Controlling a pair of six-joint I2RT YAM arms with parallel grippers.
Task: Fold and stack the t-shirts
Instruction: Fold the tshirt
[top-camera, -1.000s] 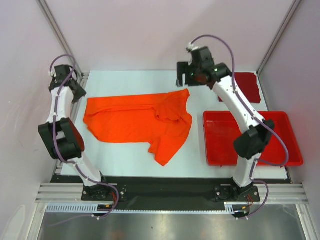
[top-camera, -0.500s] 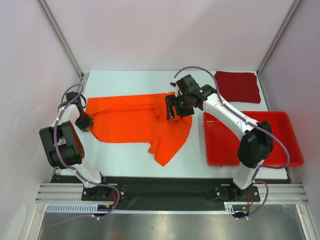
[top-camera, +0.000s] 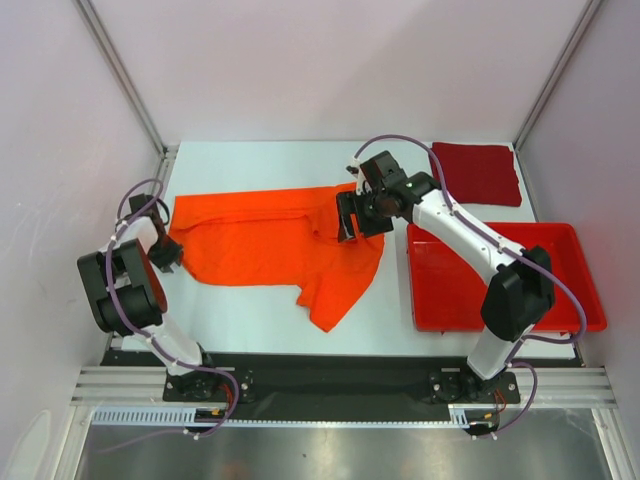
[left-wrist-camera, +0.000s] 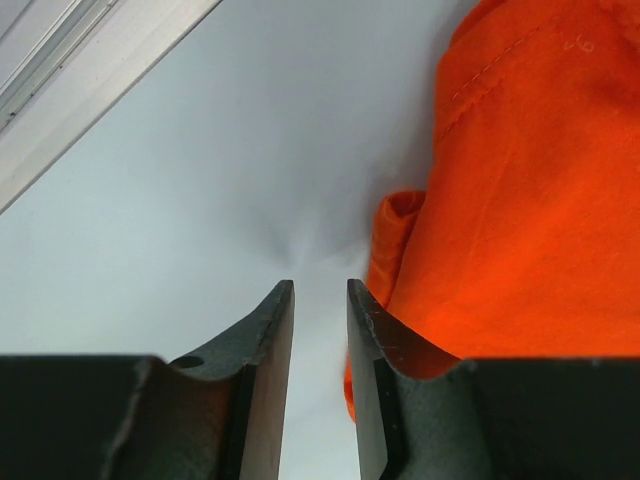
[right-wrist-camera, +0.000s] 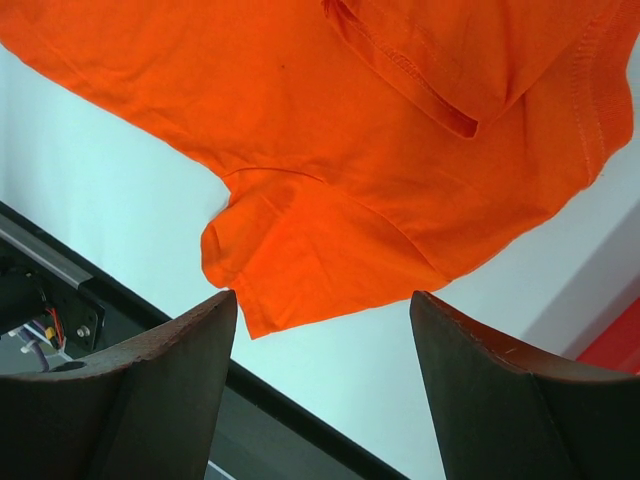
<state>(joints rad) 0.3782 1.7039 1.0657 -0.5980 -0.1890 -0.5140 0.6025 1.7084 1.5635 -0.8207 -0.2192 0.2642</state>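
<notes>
Next, my right gripper will go to the front corner (top-camera: 326, 328) (right-wrist-camera: 254, 330) of the orange t-shirt's sleeve, nearest the black front rail, and close there.
The orange t-shirt (top-camera: 265, 240) lies spread and rumpled on the white table, with a sleeve pointing toward the front. The dark red t-shirt (top-camera: 478, 172) sits folded square at the back right. My left gripper (top-camera: 165, 252) is low at the orange shirt's left edge. In the left wrist view its jaws (left-wrist-camera: 320, 290) stand a narrow gap apart over bare table, with the orange cloth (left-wrist-camera: 520, 200) just right of the right finger. My right gripper (top-camera: 348, 215) hovers over the shirt's right part. Its jaws (right-wrist-camera: 325, 300) are wide open above the orange cloth (right-wrist-camera: 380, 180), holding nothing.
A rigid red tray (top-camera: 590, 300) stands at the front right, with the right arm reaching over its left part. An aluminium rail (left-wrist-camera: 80, 60) runs along the table's left edge near my left gripper. The black front rail (right-wrist-camera: 300, 420) borders the near edge.
My right arm swung from the back down over the orange shirt's right part. My left gripper came forward and down to the shirt's left edge, and its jaws narrowed.
</notes>
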